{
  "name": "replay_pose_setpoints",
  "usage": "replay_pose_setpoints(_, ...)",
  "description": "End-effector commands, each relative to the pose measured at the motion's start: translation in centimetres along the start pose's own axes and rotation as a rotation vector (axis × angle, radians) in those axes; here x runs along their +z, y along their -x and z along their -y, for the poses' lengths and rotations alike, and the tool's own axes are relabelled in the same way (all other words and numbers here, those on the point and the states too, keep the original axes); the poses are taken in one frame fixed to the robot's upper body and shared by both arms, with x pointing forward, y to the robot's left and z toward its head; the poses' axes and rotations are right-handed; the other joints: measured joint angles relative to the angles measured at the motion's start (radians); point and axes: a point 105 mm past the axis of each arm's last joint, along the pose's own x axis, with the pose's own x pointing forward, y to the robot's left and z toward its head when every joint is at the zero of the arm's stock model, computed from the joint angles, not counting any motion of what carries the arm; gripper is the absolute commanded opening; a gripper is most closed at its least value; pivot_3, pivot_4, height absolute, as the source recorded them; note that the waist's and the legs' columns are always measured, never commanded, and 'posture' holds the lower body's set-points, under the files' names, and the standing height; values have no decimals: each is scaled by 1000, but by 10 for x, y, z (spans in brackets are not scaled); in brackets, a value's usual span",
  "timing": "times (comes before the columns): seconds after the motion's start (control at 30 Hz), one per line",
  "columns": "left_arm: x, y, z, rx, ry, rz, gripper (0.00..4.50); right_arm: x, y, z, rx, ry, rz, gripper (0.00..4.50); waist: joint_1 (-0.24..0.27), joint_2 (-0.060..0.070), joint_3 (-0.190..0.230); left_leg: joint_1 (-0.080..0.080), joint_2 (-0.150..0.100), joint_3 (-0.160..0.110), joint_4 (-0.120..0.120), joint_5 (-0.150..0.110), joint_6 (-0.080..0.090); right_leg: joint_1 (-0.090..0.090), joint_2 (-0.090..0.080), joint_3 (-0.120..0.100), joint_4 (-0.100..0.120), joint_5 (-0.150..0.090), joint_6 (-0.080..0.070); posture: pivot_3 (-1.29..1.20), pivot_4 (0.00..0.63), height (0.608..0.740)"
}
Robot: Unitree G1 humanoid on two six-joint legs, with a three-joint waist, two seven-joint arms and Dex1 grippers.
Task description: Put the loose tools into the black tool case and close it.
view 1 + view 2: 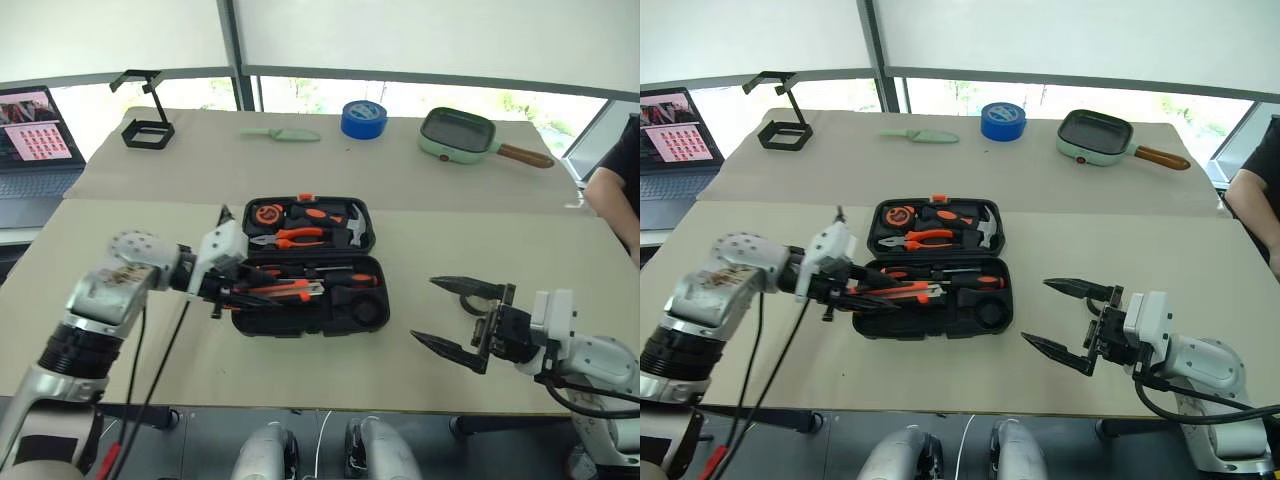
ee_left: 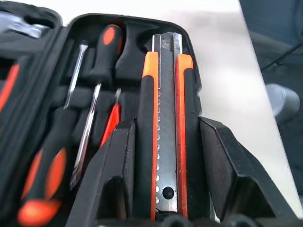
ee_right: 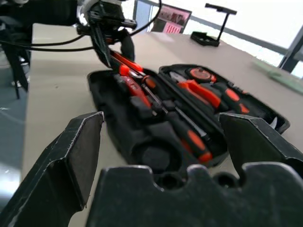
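Note:
My left gripper is going to release the utility knife along the near edge of the black tool case [image 1: 308, 311], next to the screwdrivers.
The black tool case [image 1: 367, 236] lies open in the middle of the table, with pliers, a hammer and a tape measure in its far half. Two screwdrivers [image 2: 97, 71] rest in the near half. My left gripper [image 1: 236, 291] is shut on the orange-black utility knife [image 2: 165, 137]. It holds the knife lengthwise between its fingers, over the left end of the case's near half. My right gripper [image 1: 424, 308] hovers open and holds nothing, just right of the case. It points at the case, as the right wrist view [image 3: 161, 118] shows.
On the far table stand a black wire stand [image 1: 147, 125], a pale green knife [image 1: 282, 133], a blue tape roll [image 1: 363, 118] and a green pan [image 1: 460, 135]. A laptop [image 1: 35, 140] sits at the far left. A person's arm [image 1: 615, 185] shows at the right edge.

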Motion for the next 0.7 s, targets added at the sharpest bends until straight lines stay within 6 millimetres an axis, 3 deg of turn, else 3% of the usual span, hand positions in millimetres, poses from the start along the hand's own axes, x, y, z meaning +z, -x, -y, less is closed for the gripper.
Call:
replay_pose_setpoints(0.03,0,-10,-2,58,-21,-59,1520,10,5,6,-6,34,19,4500,-2,0,0,1,0,0,0,0,1,0,1,1,0,0,0,0,150,740)
replay_pose_setpoints(0.27,-5,-27,-1,83,-8,-46,1520,6,2,-5,5,7,11,4500,2,0,0,1,0,1,-1,0,0,0,1,3,-1,0,-1,0,150,740)
replay_pose_setpoints(0.7,-22,-38,11,17,-76,-96,1520,6,-4,-6,-2,-2,23,4500,4,0,0,1,-1,1,0,-1,3,1,-1,4,-1,0,0,0,150,740)
